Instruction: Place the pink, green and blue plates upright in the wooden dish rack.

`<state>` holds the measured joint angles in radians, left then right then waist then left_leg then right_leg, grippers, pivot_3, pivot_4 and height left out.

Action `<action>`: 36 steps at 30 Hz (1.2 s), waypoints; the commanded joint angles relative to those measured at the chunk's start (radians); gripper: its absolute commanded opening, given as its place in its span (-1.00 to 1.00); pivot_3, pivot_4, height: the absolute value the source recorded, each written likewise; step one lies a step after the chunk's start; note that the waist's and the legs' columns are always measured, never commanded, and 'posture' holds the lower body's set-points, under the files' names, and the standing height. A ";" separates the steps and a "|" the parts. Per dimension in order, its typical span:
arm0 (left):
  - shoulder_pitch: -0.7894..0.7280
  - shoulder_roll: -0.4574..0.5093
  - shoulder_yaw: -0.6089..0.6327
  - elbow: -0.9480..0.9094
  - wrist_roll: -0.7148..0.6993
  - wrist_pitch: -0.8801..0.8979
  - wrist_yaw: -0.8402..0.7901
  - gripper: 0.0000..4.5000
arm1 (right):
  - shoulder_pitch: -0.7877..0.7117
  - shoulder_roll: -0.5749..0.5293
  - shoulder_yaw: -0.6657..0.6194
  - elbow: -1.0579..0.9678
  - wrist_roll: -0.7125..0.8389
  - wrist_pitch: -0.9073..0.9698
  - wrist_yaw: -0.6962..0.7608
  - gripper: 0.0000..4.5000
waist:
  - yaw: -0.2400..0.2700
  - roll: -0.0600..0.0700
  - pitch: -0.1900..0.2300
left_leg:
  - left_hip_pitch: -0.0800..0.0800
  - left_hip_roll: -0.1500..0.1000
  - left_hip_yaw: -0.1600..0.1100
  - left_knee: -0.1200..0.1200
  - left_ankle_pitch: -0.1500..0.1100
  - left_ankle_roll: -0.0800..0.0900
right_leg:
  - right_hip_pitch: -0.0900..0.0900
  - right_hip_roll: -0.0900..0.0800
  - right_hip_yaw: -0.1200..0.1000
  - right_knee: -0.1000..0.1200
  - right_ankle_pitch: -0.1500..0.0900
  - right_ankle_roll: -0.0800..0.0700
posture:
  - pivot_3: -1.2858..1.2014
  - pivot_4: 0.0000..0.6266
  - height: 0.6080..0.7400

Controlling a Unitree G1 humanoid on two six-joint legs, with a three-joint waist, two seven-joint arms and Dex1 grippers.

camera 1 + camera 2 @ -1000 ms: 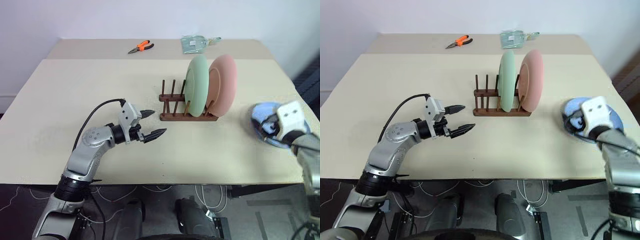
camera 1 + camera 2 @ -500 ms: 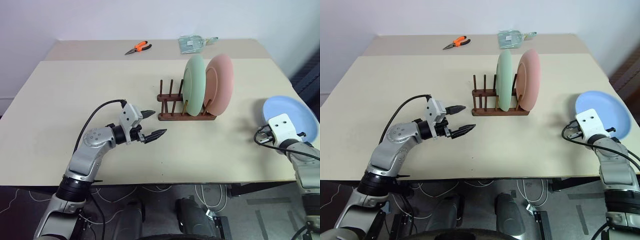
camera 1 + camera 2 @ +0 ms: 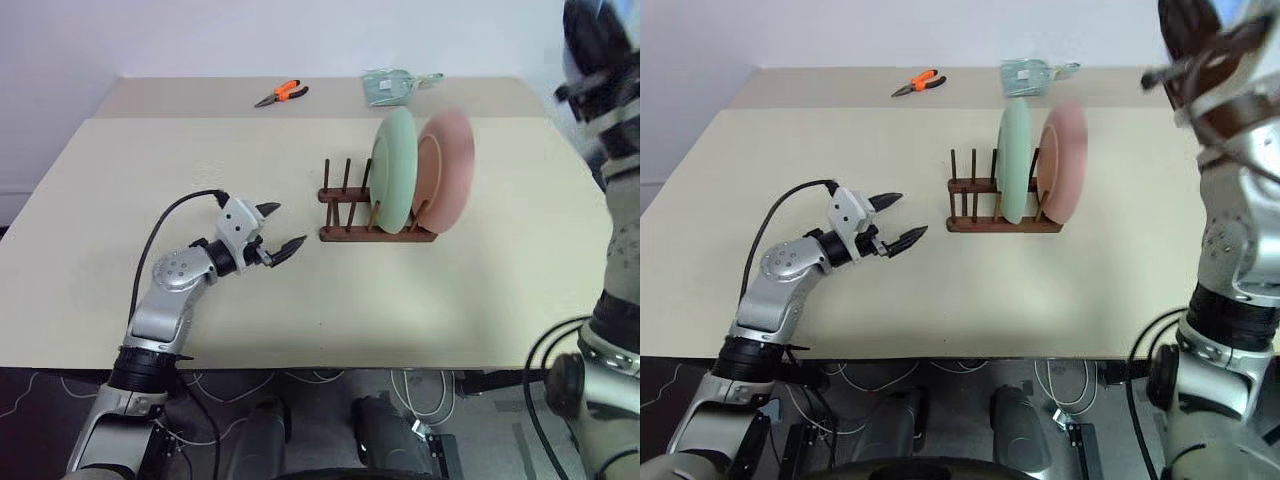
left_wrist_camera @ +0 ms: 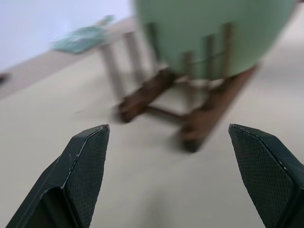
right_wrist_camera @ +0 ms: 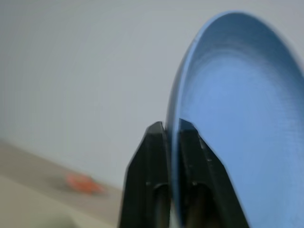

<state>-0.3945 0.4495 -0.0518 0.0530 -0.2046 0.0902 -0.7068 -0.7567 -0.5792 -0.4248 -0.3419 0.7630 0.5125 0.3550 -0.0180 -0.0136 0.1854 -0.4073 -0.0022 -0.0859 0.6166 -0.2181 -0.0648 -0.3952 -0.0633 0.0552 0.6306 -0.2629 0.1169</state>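
My right gripper should set the blue plate upright between the bare pegs of the wooden dish rack (image 3: 345, 227), next to the green plate, and let it go.
The wooden dish rack (image 3: 375, 233) stands mid-table. A green plate (image 3: 393, 168) and a pink plate (image 3: 449, 170) stand upright in it, side by side at its right end, and the pegs to their left are bare. My right gripper (image 5: 170, 124) is shut on the rim of the blue plate (image 5: 237, 123), holding it edge-on high in the air. That arm (image 3: 612, 120) rises blurred at the right edge of the eye views. My left gripper (image 3: 290, 224) is open and empty, hovering low over the table left of the rack and pointing at it (image 4: 190, 128).
Orange-handled pliers (image 3: 282, 94) and a clear dustpan (image 3: 392, 86) lie near the table's far edge. The beige table (image 3: 180, 150) is bare on its left half and along the front. A black cable loops from my left wrist.
My right gripper shut on the blue plate's rim and swung it up off the table's right side into the air. My left gripper shifted slightly left and away from the front edge.
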 commanded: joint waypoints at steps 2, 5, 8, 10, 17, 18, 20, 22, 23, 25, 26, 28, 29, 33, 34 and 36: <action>-0.004 0.010 0.026 0.001 0.006 -0.050 -0.005 0.84 | -0.060 0.096 0.000 -0.101 0.436 0.133 -0.092 -0.98 | 0.006 0.000 0.000 | 0.000 0.000 0.000 0.000 0.000 0.000 | 0.000 -0.001 0.000 0.000 0.000 0.000 | 0.03 -0.52 1.00; 0.007 0.016 0.035 -0.009 -0.004 -0.046 -0.007 0.84 | -0.029 0.236 0.096 -0.135 0.592 0.151 -0.201 -0.98 | 0.001 0.000 0.000 | 0.000 0.000 0.000 0.000 0.000 0.000 | -0.001 0.000 0.000 0.000 0.000 0.000 | 0.03 -0.52 1.00; 0.023 0.023 0.050 -0.028 -0.017 -0.034 -0.007 0.84 | 0.022 0.356 0.199 -0.127 0.639 0.164 -0.293 -0.98 | -0.006 0.000 0.000 | 0.000 0.001 0.000 0.000 0.000 0.000 | -0.002 0.001 0.000 0.002 0.000 0.000 | 0.03 -0.52 1.00; 0.043 0.032 0.061 -0.049 -0.029 -0.021 -0.016 0.84 | 0.045 0.396 0.236 -0.104 0.632 0.165 -0.333 -0.98 | -0.008 0.001 0.000 | 0.000 0.001 0.001 0.000 0.000 0.000 | -0.003 0.001 0.000 0.003 0.000 -0.001 | 0.03 -0.52 1.00; 0.110 0.063 0.069 -0.117 -0.080 0.004 -0.080 0.84 | 0.078 0.424 0.311 -0.003 0.448 0.141 -0.367 -0.98 | -0.002 0.001 0.000 | 0.000 0.001 0.001 0.000 0.000 0.000 | -0.003 0.001 0.000 0.002 0.000 -0.001 | 0.03 -0.52 1.00; 0.114 0.064 0.070 -0.124 -0.085 0.011 -0.082 0.84 | 0.083 0.428 0.310 0.004 0.443 0.141 -0.363 -0.98 | -0.001 0.001 0.000 | 0.000 0.001 0.001 0.000 0.000 0.000 | -0.003 0.001 0.000 0.002 0.000 -0.001 | 0.03 -0.52 1.00; 0.120 0.065 0.070 -0.136 -0.086 0.020 -0.080 0.84 | 0.093 0.429 0.313 0.010 0.426 0.149 -0.360 -0.98 | -0.002 0.001 0.000 | 0.000 0.001 0.001 0.000 0.000 0.000 | -0.003 0.001 0.000 0.002 0.000 -0.001 | 0.03 -0.52 1.00; 0.123 0.064 0.068 -0.142 -0.085 0.025 -0.078 0.84 | 0.100 0.434 0.312 0.019 0.417 0.155 -0.369 -0.98 | -0.003 0.001 0.000 | 0.000 0.001 0.001 0.000 0.000 0.000 | -0.003 0.001 0.000 0.002 0.000 -0.001 | 0.03 -0.52 1.00; 0.123 0.063 0.067 -0.144 -0.084 0.028 -0.077 0.84 | 0.105 0.436 0.310 0.027 0.405 0.154 -0.378 -0.98 | -0.003 0.001 0.000 | 0.000 0.001 0.001 0.000 0.000 0.000 | -0.003 0.001 0.000 0.002 0.000 -0.001 | 0.03 -0.52 1.00; 0.123 0.061 0.064 -0.149 -0.082 0.034 -0.074 0.84 | 0.112 0.439 0.308 0.040 0.384 0.152 -0.388 -0.98 | -0.004 0.001 0.000 | 0.000 0.001 0.001 0.000 0.000 0.000 | -0.003 0.001 0.000 0.002 0.000 -0.001 | 0.03 -0.52 1.00; 0.122 0.060 0.062 -0.149 -0.081 0.035 -0.074 0.84 | 0.114 0.439 0.307 0.051 0.377 0.156 -0.390 -0.98 | -0.005 0.001 0.000 | 0.000 0.001 0.001 0.000 0.000 0.000 | -0.003 0.001 0.000 0.002 0.000 -0.001 | 0.03 -0.52 1.00; 0.118 0.059 0.058 -0.148 -0.077 0.038 -0.074 0.84 | 0.111 0.442 0.301 0.084 0.353 0.152 -0.391 -0.98 | -0.004 0.001 0.000 | 0.000 0.001 0.001 0.000 0.000 0.000 | -0.003 0.001 0.000 0.002 0.000 -0.001 | 0.03 -0.52 1.00; 0.117 0.060 0.055 -0.147 -0.073 0.038 -0.075 0.84 | 0.106 0.439 0.302 0.098 0.339 0.151 -0.386 -0.98 | -0.004 0.001 0.000 | 0.000 0.001 0.001 0.000 0.000 0.000 | -0.003 0.001 0.000 0.002 0.000 -0.001 | 0.03 -0.52 1.00; 0.115 0.061 0.053 -0.147 -0.071 0.040 -0.075 0.84 | 0.093 0.432 0.300 0.119 0.311 0.152 -0.359 -0.50 | -0.004 0.001 0.000 | 0.000 0.001 0.001 0.000 0.000 0.000 | -0.004 0.001 0.000 0.002 0.000 -0.001 | 0.03 -0.52 1.00; 0.115 0.061 0.053 -0.147 -0.070 0.040 -0.075 0.84 | 0.086 0.425 0.305 0.120 0.289 0.147 -0.350 -0.35 | -0.004 0.001 0.000 | 0.000 0.001 0.001 0.000 0.000 0.000 | -0.004 0.001 0.001 0.002 0.000 -0.001 | 0.03 -0.52 1.00; 0.116 0.061 0.052 -0.148 -0.069 0.040 -0.075 0.84 | 0.065 0.383 0.339 0.107 0.193 0.120 -0.306 0.12 | -0.004 0.001 0.000 | 0.000 0.001 0.001 0.000 0.000 0.000 | -0.004 0.001 0.001 0.002 0.000 -0.001 | 0.03 -0.52 1.00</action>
<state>-0.2761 0.5065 -0.0078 -0.0613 -0.2713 0.1309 -0.7835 -0.6517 -0.1763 -0.0923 -0.2000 1.0048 0.6665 0.0116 -0.0217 -0.0124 0.1857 -0.4077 -0.0013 -0.0845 0.6162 -0.2180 -0.0648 -0.3989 -0.0622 0.0558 0.6329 -0.2630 0.1162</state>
